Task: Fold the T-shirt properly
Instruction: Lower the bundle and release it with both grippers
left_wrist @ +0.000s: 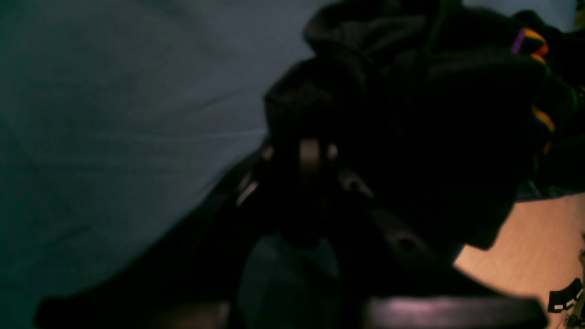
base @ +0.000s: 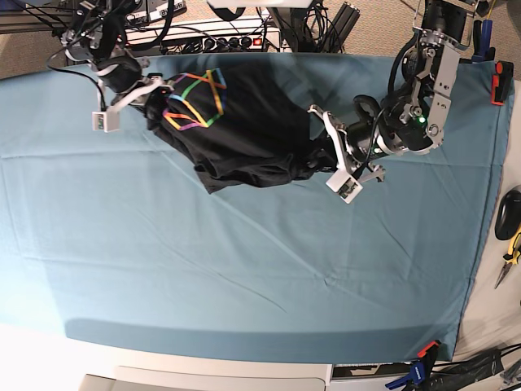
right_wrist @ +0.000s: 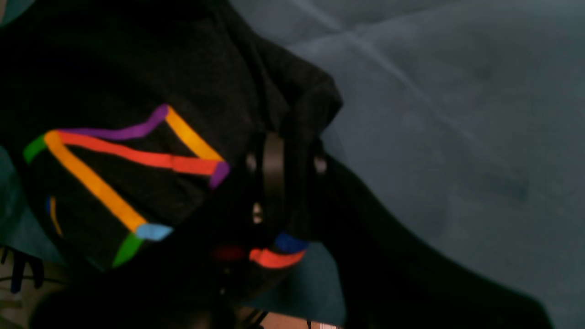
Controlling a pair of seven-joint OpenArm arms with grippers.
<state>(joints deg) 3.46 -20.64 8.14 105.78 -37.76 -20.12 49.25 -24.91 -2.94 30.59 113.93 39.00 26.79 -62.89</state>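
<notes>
Next, my right gripper lets go of the printed end of the black T-shirt on the teal table cloth (base: 187, 96) below the rainbow line print.
The black T-shirt (base: 244, 130) hangs stretched between my two grippers over the far part of the teal table cloth (base: 244, 269), with its rainbow line print (base: 194, 99) showing at the left end. My right gripper (base: 155, 96), at the left of the base view, is shut on the printed end of the shirt (right_wrist: 137, 173). My left gripper (base: 319, 155), at the right of the base view, is shut on the shirt's other end (left_wrist: 411, 114). The shirt's lower edge sags in crumpled folds onto the cloth.
Cables and power strips (base: 220, 32) lie beyond the table's far edge. Tools (base: 509, 252) and a red clamp (base: 498, 81) sit at the right edge. A blue clamp (base: 417, 371) grips the cloth at the front right.
</notes>
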